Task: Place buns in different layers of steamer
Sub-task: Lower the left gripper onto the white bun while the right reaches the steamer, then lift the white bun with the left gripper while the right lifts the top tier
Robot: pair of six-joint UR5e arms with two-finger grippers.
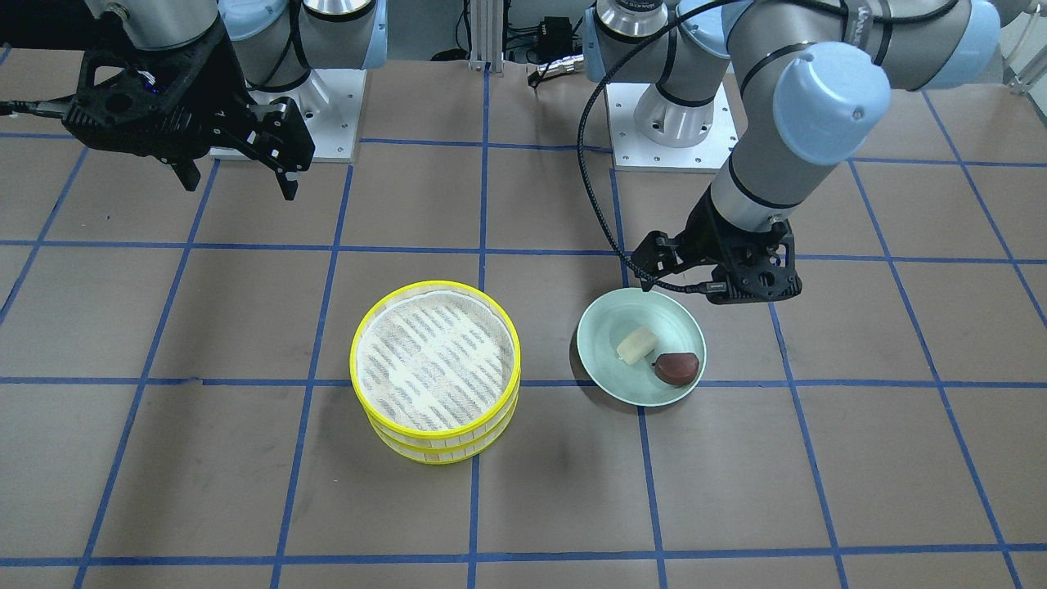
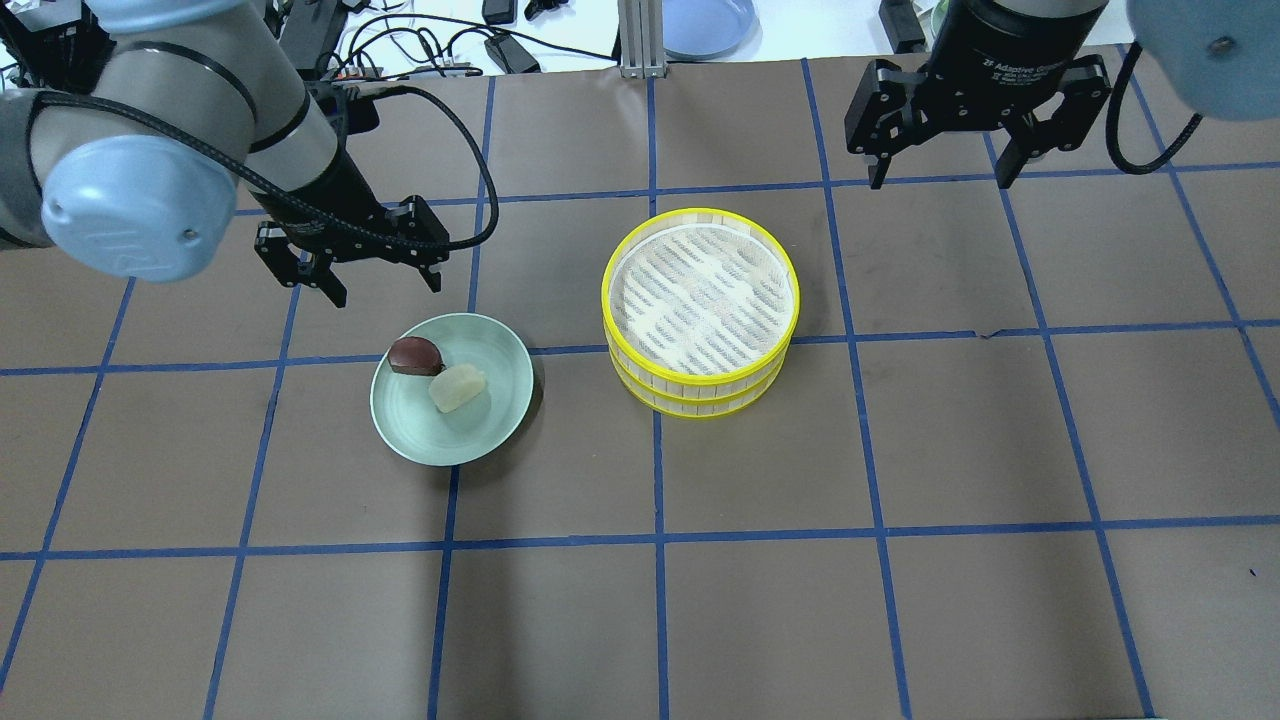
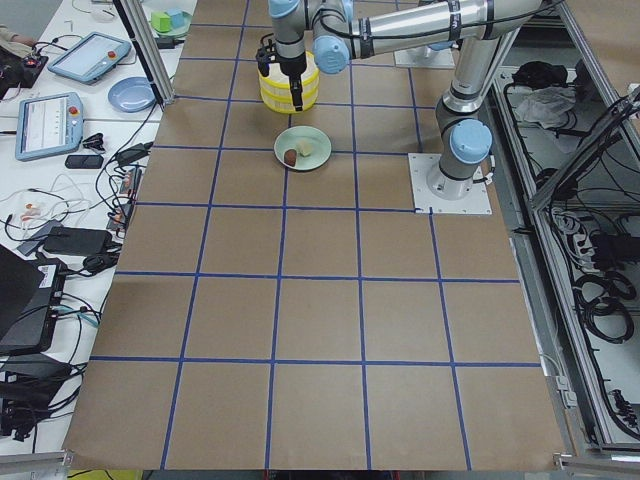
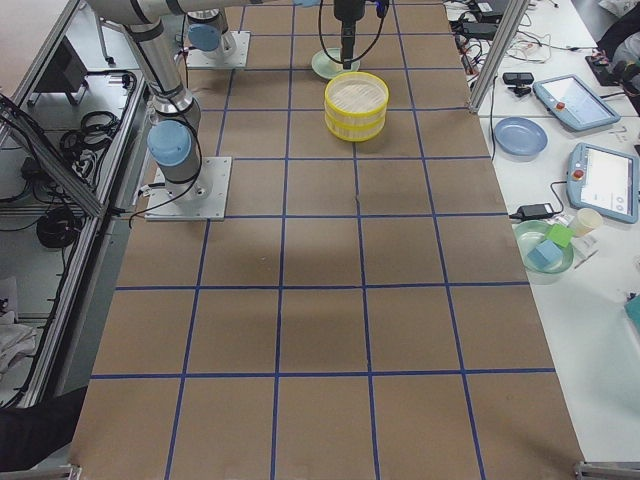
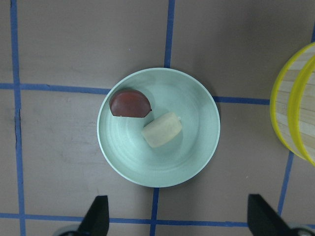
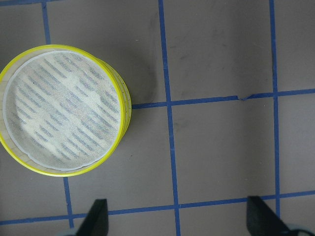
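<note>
Next, I lower my left gripper to the middle of the pale cream bun [image 1: 637, 344] [image 5: 163, 131], next to the dark reddish-brown bun, and close it there.
The steamer [image 2: 700, 295] is two yellow-rimmed trays stacked at the table's middle, and the top tray is empty; it also shows in the front view [image 1: 433, 360] and the right wrist view [image 6: 61, 110]. The pale cream bun [image 2: 456, 388] and the dark reddish-brown bun [image 2: 415, 355] lie side by side on a pale green plate [image 2: 450, 440] to the steamer's left. My left gripper [image 2: 385, 288] is open and empty, above the plate's far edge; its wrist view shows both buns [image 5: 161, 130] [image 5: 130, 103]. My right gripper [image 2: 940, 172] is open and empty, high up and beyond the steamer to the right.
The two arm bases [image 1: 319, 114] [image 1: 671, 123] stand at the robot's side of the brown, blue-taped table. A blue plate [image 2: 705, 25] and cables lie beyond the far edge. Tablets and bowls sit on side benches [image 3: 60, 100].
</note>
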